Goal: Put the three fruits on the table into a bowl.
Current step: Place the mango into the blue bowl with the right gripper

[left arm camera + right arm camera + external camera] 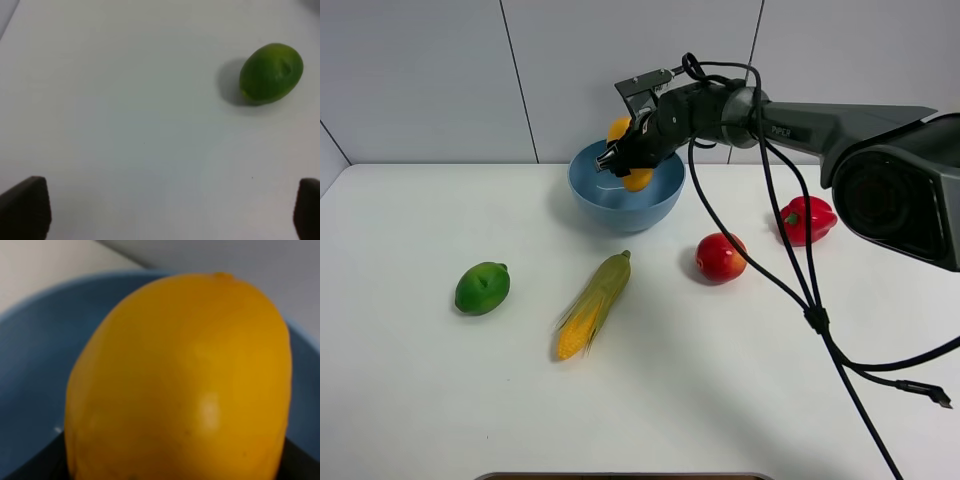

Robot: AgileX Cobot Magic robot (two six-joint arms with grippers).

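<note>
Next, my right gripper releases the yellow-orange mango on the middle of the light-blue bowl's inside bottom (pixel 626 196).
My right gripper (pixel 625 152) is shut on the yellow-orange mango (pixel 636 180), holding it over the light-blue bowl (pixel 610 208) at the back of the white table (pixel 410 400). In the right wrist view the mango (pixel 180 380) fills the picture, with the bowl (pixel 35 360) behind it. The green lime (pixel 482 287) lies on the left of the table, and the red apple (pixel 721 257) right of centre. My left gripper (pixel 170 207) is open above bare table, with the lime (pixel 271 73) a good way ahead of its fingertips (pixel 25 205). The left arm is out of the exterior high view.
A husked corn cob (pixel 592 304) lies mid-table between lime and apple. A red bell pepper (pixel 807 219) sits at the right, behind the apple. Black cables (pixel 810 300) hang from the right arm down across the table's right side.
</note>
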